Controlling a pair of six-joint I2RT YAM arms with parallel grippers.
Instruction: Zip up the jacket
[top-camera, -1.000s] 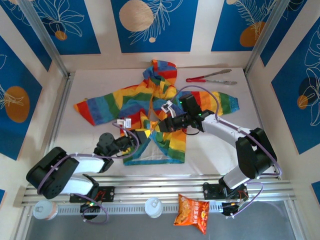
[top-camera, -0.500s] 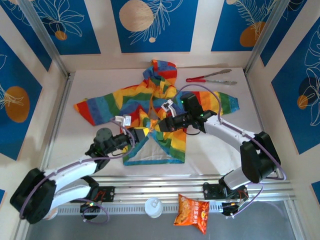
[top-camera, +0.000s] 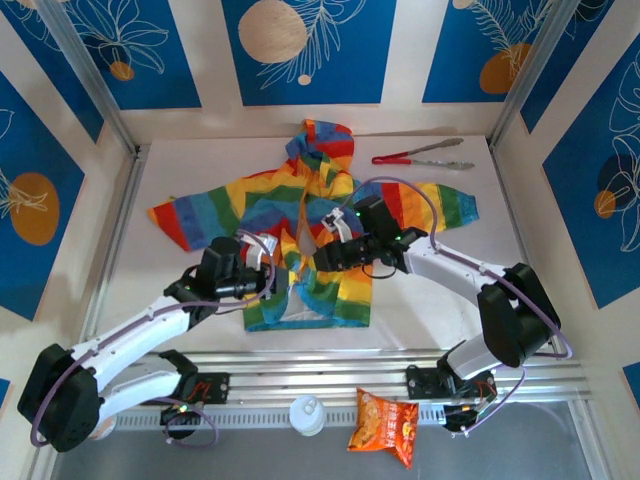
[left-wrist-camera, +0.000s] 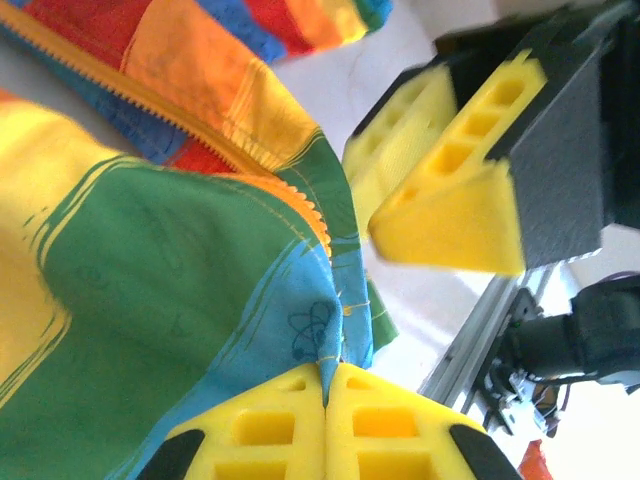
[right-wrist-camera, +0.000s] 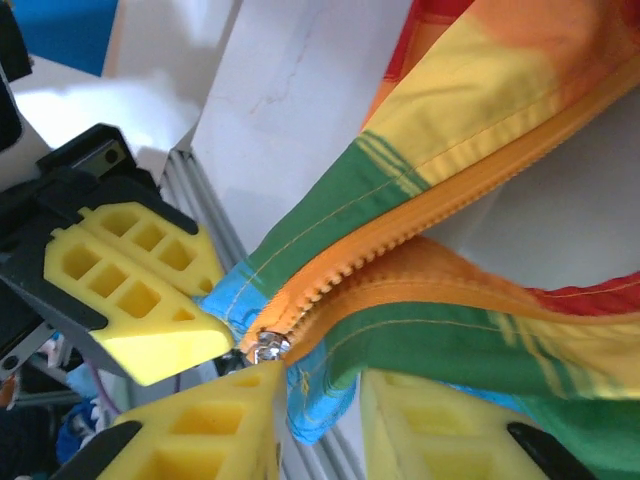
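My left fingers hold the jacket's blue hem beside the zipper slider, so my open right fingers need to shift and pinch the zipper slider's pull tab (right-wrist-camera: 271, 347).
The rainbow-striped hooded jacket (top-camera: 270, 200) lies spread on the white table, with its orange zipper (top-camera: 303, 215) running down the front. My left gripper (top-camera: 268, 272) is at the bottom hem, left of the zipper. In the left wrist view this gripper (left-wrist-camera: 327, 385) is shut on a fold of blue hem of the jacket (left-wrist-camera: 150, 260). My right gripper (top-camera: 322, 257) meets it from the right. In the right wrist view the right gripper (right-wrist-camera: 320, 400) stands open around the blue hem. The metal zipper slider (right-wrist-camera: 267, 347) touches the tip of its left finger (right-wrist-camera: 200, 430).
Red-handled tongs (top-camera: 418, 156) lie at the back right of the table. An aluminium rail (top-camera: 330, 370) runs along the near edge. Beyond it are an orange snack bag (top-camera: 383, 425) and a white-capped container (top-camera: 306, 413). Blue patterned walls close in the sides.
My left gripper has turned almost in place, holding the hem near the zipper's foot, and the jacket's lower opening has narrowed. The right gripper has dropped slightly toward the hem.
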